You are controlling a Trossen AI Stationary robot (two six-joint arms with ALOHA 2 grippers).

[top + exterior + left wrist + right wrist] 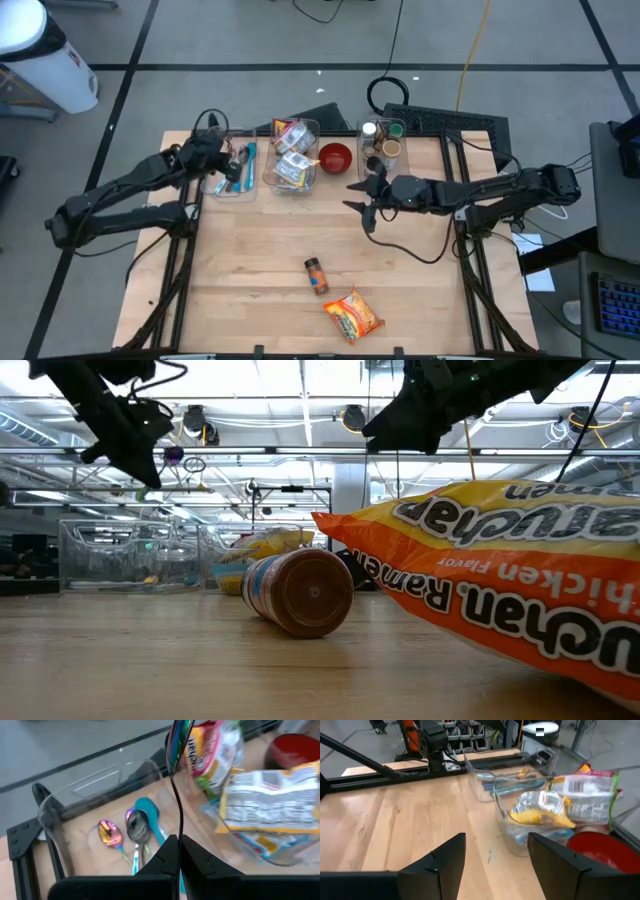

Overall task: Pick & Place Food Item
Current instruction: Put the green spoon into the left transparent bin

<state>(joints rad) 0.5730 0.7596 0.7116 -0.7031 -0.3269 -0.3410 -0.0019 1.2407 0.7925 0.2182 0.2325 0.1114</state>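
The robot's left gripper will release the iridescent utensil, now held over the clear utensil bin, on the dark spoon (234,180) (137,847) beside the teal spoon in the clear utensil bin.
An orange ramen packet (353,316) lies flat near the table's front edge, with a small brown spice jar (316,275) on its side just behind it. Neither gripper touches them. My left gripper (228,165) hangs over the clear utensil bin (54,822) at the far left, shut on a thin iridescent utensil (178,780) seen edge-on. Just right of the table's middle, my right gripper (495,865) stands open above bare wood, nothing between its fingers, close to the red bowl (335,157). My left gripper pinches the iridescent utensil's thin handle (177,827) between its two fingertips, the fingers lying along it. The utensil sticks out forward past the fingertips, and its wider end (179,735) stands over the bin's far rim. The fingers slant downward over the bin.
In the utensil bin lie four spoons, two iridescent (110,833), one dark grey and one teal (149,812). A second clear bin (291,158) holds snack packets; a third (381,140) holds jars. Bare wood lies at the table's middle and left front. Black frame rails run along both sides.
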